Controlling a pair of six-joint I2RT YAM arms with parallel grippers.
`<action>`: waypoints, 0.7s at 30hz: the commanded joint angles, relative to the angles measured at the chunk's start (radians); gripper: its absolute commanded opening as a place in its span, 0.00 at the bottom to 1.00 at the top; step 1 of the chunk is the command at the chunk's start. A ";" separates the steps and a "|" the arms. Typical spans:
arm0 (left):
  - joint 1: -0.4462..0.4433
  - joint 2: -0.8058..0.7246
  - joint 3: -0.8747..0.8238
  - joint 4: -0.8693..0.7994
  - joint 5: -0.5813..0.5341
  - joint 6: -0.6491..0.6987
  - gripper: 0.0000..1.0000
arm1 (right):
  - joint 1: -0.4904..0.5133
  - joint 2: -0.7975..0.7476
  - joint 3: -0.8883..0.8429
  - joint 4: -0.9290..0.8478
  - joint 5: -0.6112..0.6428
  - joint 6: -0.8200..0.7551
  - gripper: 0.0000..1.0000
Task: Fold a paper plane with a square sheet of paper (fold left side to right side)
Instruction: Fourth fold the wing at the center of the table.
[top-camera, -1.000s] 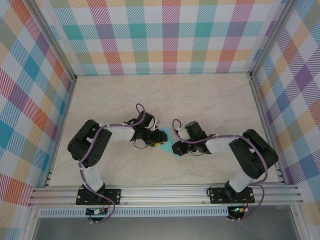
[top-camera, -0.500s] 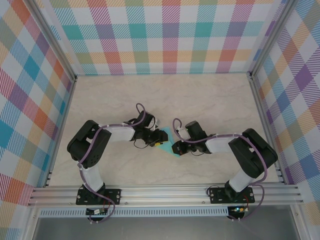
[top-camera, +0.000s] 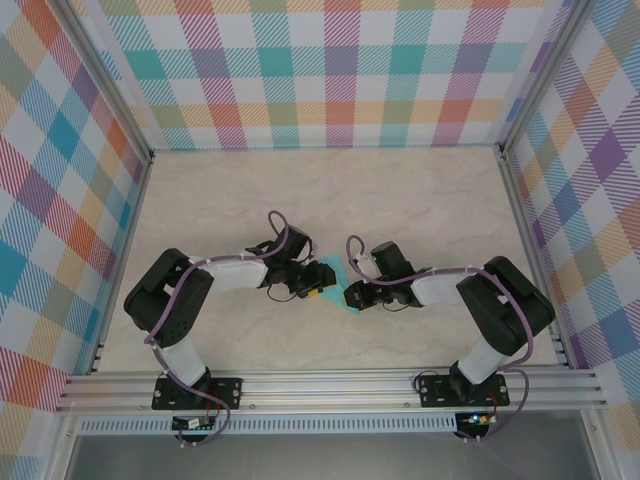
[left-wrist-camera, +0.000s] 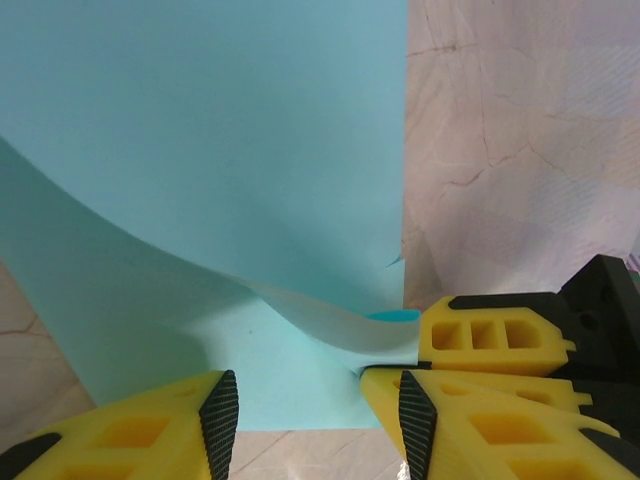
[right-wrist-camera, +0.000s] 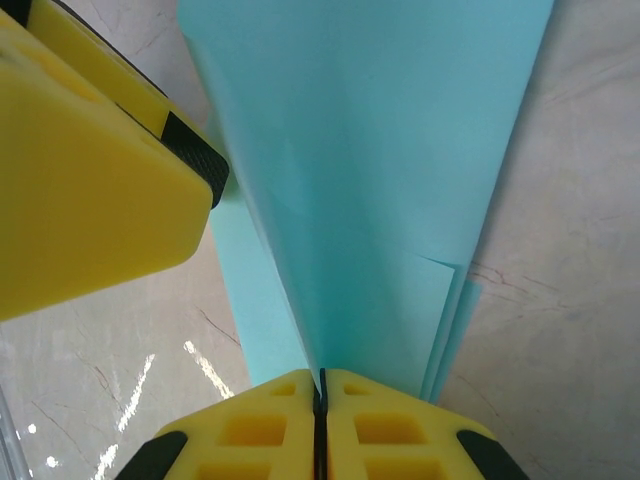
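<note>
Next, I open my right gripper, which pinches the paper's raised flap close to the flap's near end, and pinch the flap's edge farther (right-wrist-camera: 282, 282) along, nearer my left gripper.
The light turquoise sheet of paper (top-camera: 333, 272) lies mid-table between both grippers, partly folded, with layered edges seen in the right wrist view (right-wrist-camera: 380, 180). My right gripper (right-wrist-camera: 320, 385) is shut on one raised flap of it, which curves up off the flat part (left-wrist-camera: 200, 150). My left gripper (left-wrist-camera: 310, 425) is open, low over the table, its two fingers on either side of the paper's near edge without pinching it. The right gripper's yellow fingers (left-wrist-camera: 490, 335) sit just beyond my left gripper's right finger. In the top view the left gripper (top-camera: 318, 288) and right gripper (top-camera: 352, 297) nearly touch.
The marble-patterned table (top-camera: 420, 200) stretches behind and to both sides of the paper. Checked walls (top-camera: 330, 70) enclose it on three sides, and an aluminium rail (top-camera: 330, 385) runs along the near edge by the arm bases.
The left arm's elbow and upper link have swung out to the left and lower. Its gripper stays at the paper. The right arm has hardly moved and still holds the flap.
</note>
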 joint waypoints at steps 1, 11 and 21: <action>-0.011 0.013 0.005 -0.010 -0.016 -0.030 0.48 | -0.005 0.031 0.004 -0.008 -0.007 0.006 0.09; -0.015 0.048 0.042 -0.021 -0.025 -0.032 0.48 | -0.005 0.039 0.012 -0.015 -0.014 0.003 0.09; -0.028 0.064 0.076 -0.091 -0.064 -0.014 0.45 | -0.005 0.038 0.013 -0.018 -0.017 0.004 0.10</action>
